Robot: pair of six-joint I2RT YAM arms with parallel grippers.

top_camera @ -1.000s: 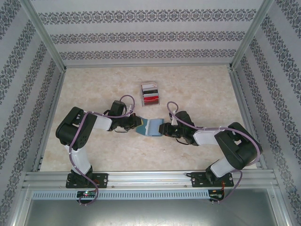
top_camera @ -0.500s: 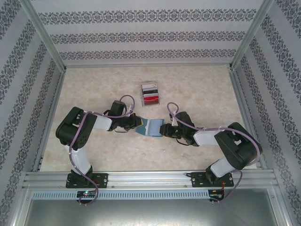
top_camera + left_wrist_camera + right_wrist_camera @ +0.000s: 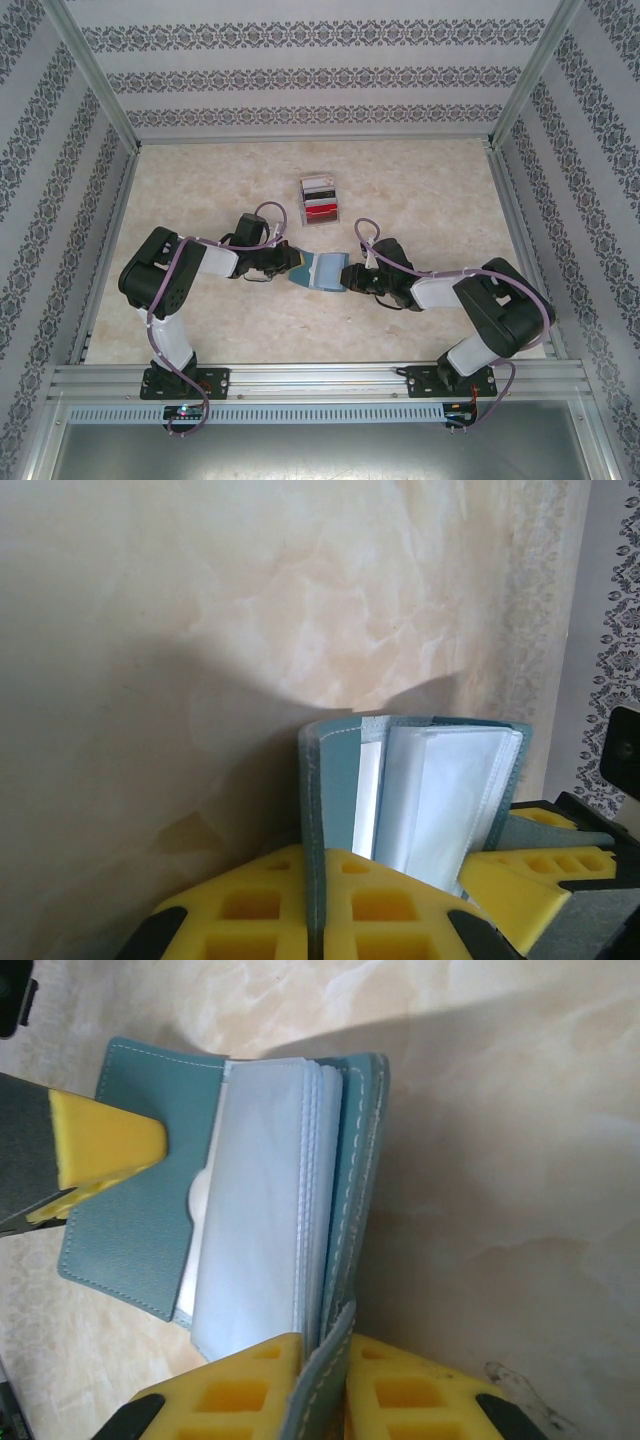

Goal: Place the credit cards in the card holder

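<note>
The right gripper pinches just the stitched strap beside the pale leaves, so it should open, move inward and take the strap together with the leaves' edge [image 3: 312, 1305].
The teal card holder [image 3: 320, 270] stands open on the table between my two grippers, its pale inner leaves [image 3: 260, 1210] fanned out. My left gripper [image 3: 291, 264] is shut on the left cover [image 3: 318, 810], which is pinched edge-on between the yellow pads [image 3: 250, 900]. On the opposite cover, by its stitched strap [image 3: 330, 1350], my right gripper [image 3: 349, 276] is nearly shut. The credit cards [image 3: 320, 198], one white, one dark and one red, sit upright in a clear stand behind the holder.
The clear three-slot stand [image 3: 321, 213] is just beyond the grippers, mid-table. Aluminium frame posts and patterned walls [image 3: 60, 180] close in the marble tabletop [image 3: 430, 190] on three sides. Open room lies left and right of the stand.
The right gripper's jaws have narrowed onto the holder's right cover, and the right arm has shifted slightly. The left gripper and the holder have kept their place.
</note>
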